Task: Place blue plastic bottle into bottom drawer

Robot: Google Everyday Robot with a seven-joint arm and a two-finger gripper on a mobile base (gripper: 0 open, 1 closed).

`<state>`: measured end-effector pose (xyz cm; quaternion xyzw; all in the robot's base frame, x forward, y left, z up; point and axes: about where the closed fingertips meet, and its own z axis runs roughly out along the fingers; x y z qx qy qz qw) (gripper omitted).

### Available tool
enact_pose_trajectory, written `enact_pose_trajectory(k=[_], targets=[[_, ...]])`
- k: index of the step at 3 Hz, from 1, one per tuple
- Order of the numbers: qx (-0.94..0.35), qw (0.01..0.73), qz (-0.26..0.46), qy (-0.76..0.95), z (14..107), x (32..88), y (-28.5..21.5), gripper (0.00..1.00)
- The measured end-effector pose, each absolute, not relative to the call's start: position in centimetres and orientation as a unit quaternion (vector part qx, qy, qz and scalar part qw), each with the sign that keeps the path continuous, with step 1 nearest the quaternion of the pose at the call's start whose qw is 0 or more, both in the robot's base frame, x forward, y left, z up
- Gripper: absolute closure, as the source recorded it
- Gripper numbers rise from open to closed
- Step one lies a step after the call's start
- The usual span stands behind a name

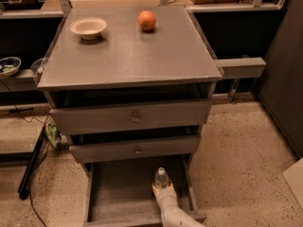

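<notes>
My gripper needs to put the blue plastic bottle down on the drawer's grey bottom near the bottom drawer's front corner [169, 194].
The bottom drawer [118, 193] is pulled open under the two knobbed drawers and shows its flat grey floor. The plastic bottle [162, 176], clear with a white cap, is upright inside the drawer near its right wall. My gripper [163, 191] reaches in from the lower edge of the view and is shut on the bottle's lower part. The bottle's base is hidden behind the gripper, so I cannot tell whether it rests on the drawer floor.
A white bowl [88, 27] and an orange [147, 20] sit on the cabinet top [128, 56]. The middle drawer [137, 148] overhangs the back of the bottom drawer. A black stand leg and cables [31, 174] lie on the floor at left.
</notes>
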<state>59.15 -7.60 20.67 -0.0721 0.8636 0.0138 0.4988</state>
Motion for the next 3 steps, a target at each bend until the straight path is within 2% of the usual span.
enact_pose_trajectory(k=[3], targets=[[-0.01,0.506,0.001,0.862,19.6,59.1,-9.2,1.0]])
